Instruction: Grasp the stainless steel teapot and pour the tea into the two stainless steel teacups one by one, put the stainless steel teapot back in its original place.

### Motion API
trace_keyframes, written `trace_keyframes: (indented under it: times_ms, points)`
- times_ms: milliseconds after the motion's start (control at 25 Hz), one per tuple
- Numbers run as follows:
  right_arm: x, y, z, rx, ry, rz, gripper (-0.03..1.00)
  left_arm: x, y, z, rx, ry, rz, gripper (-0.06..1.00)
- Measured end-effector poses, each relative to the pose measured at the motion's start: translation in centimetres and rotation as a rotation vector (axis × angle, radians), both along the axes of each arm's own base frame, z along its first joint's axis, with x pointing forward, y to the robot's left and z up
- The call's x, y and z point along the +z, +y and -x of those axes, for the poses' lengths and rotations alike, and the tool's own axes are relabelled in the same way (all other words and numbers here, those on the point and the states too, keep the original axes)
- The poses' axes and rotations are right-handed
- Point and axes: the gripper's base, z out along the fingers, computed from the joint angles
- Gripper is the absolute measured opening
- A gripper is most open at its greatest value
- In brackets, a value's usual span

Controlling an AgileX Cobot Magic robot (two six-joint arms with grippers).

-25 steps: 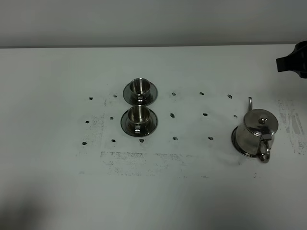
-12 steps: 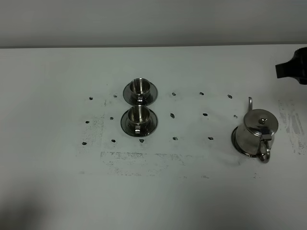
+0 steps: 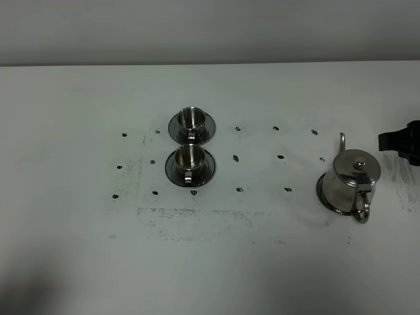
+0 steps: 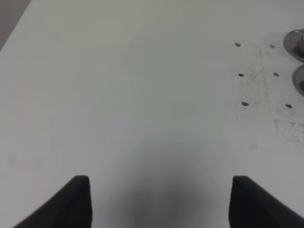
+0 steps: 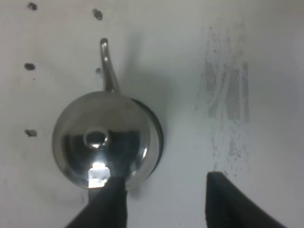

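The stainless steel teapot has the upper part of its handle [image 3: 362,195] beside its lid. Next, my right gripper goes to the teapot and closes there.
The stainless steel teapot [image 3: 354,178] stands at the right on its round steel plate [image 3: 321,191], lid on, spout pointing away and handle toward the front. No tea shows. The two stainless steel teacups [image 3: 191,119] [image 3: 189,156] stand on their saucers left of centre, one behind the other. My right gripper [image 3: 400,140] is at the right edge, just right of the teapot. In the right wrist view it [image 5: 166,202] is open and empty, with the teapot [image 5: 102,140] beside one finger [image 5: 108,204]. My left gripper [image 4: 161,199] is open and empty over bare table.
The white table [image 3: 79,249] carries small dark marks [image 3: 235,158] between the cups and the teapot, and smudges [image 3: 190,216] in front of the cups. Two saucer rims [image 4: 297,42] show at the edge of the left wrist view.
My right gripper has moved from the far right of the table toward the front, to a spot beside the teapot. The teapot and cups have not moved.
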Motion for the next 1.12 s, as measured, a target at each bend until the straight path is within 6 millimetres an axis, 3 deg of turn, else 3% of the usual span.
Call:
trace_keyframes:
  times_ms: [280, 520, 720, 1120]
  points:
    - [-1.5, 0.9, -0.1, 0.031, 0.092, 0.062, 0.43, 0.0, 0.0, 0.0, 0.000, 0.000, 0.000, 0.59]
    - [-3.3, 1.2, -1.5, 0.051, 0.174, 0.094, 0.53, 0.0, 0.0, 0.0, 0.000, 0.000, 0.000, 0.59]
    - [-3.1, 1.7, -3.1, 0.105, 0.226, 0.099, 0.59, 0.0, 0.0, 0.0, 0.000, 0.000, 0.000, 0.59]
    - [-2.9, 3.1, -3.9, 0.186, 0.307, 0.001, 0.59, 0.0, 0.0, 0.0, 0.000, 0.000, 0.000, 0.59]
